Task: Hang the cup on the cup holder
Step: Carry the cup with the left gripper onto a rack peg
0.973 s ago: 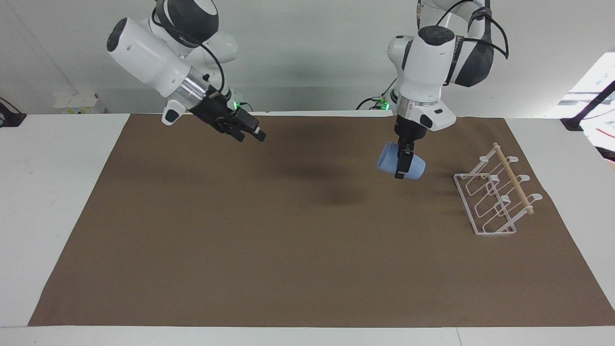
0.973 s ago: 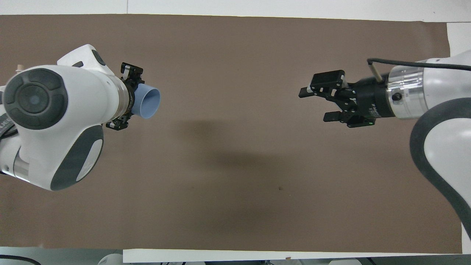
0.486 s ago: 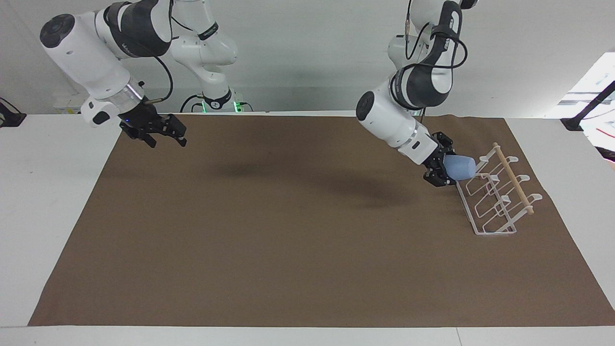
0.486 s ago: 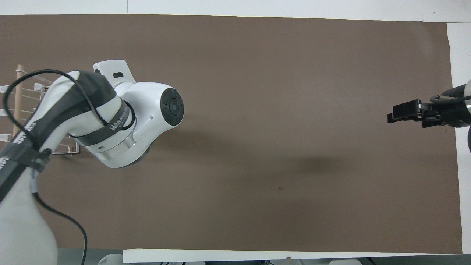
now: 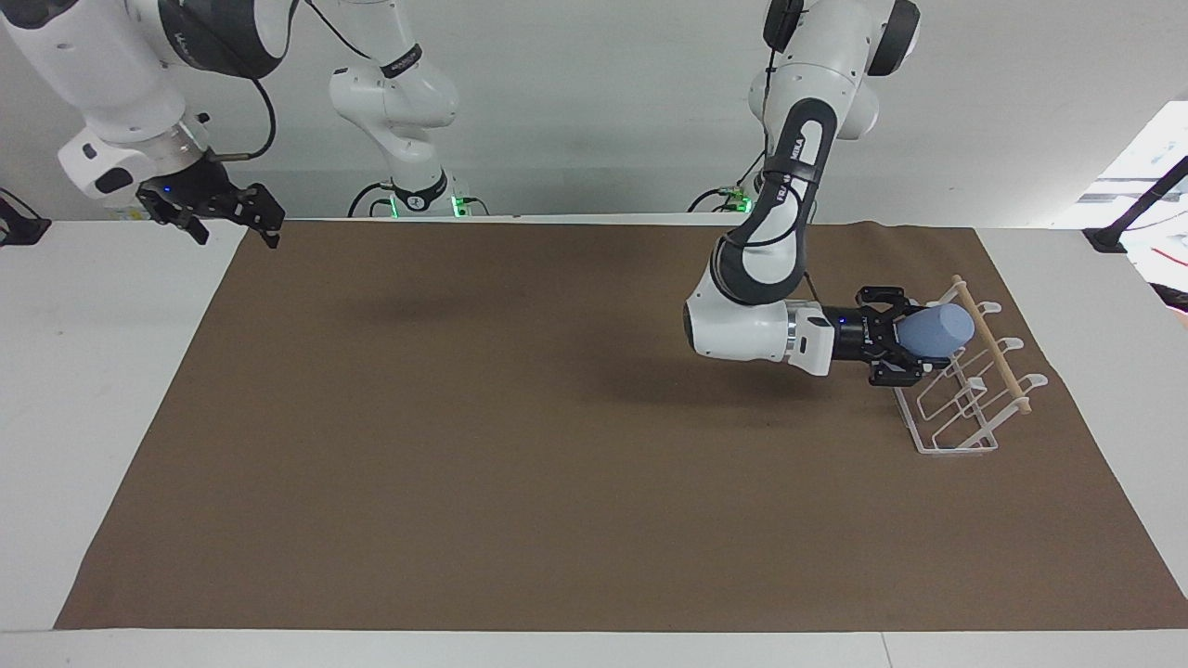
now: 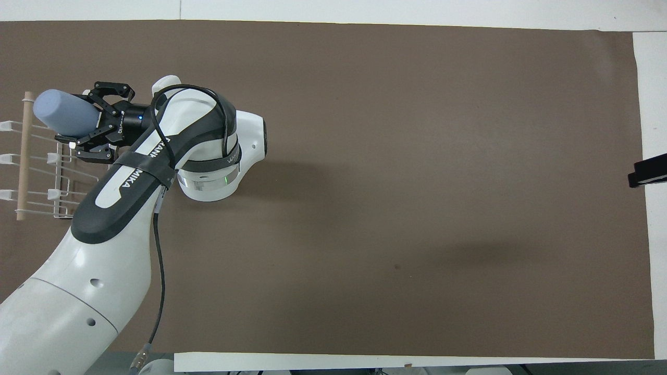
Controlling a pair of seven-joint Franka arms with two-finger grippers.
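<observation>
I will let go of the light-blue cup with my left gripper on the cup holder's end peg [image 6: 63,119], beside the wooden dowel. The cup now hangs sideways over the holder.
The light-blue cup [image 5: 942,327] lies sideways in the air, and my left gripper [image 5: 912,337] is shut on it near its mouth end. Its closed end points at the wooden dowel [image 5: 995,349] of the white wire cup holder [image 5: 956,436]. The cup hangs over the holder's end farthest from the robots. The overhead view shows the cup [image 6: 63,112] and the left gripper [image 6: 87,125] above the cup holder [image 6: 34,179]. My right gripper [image 5: 234,221] is open and holds nothing, raised over the middle of the mat's edge at the right arm's end; only its tip [image 6: 646,173] shows from overhead.
A brown mat [image 5: 557,482] covers most of the white table [image 5: 93,371]. The left arm's forearm [image 5: 752,327] lies low over the mat beside the holder.
The left arm carried the cup from mid-mat to the holder and turned it closed end toward the dowel. The right arm drew back and up toward its own end of the table.
</observation>
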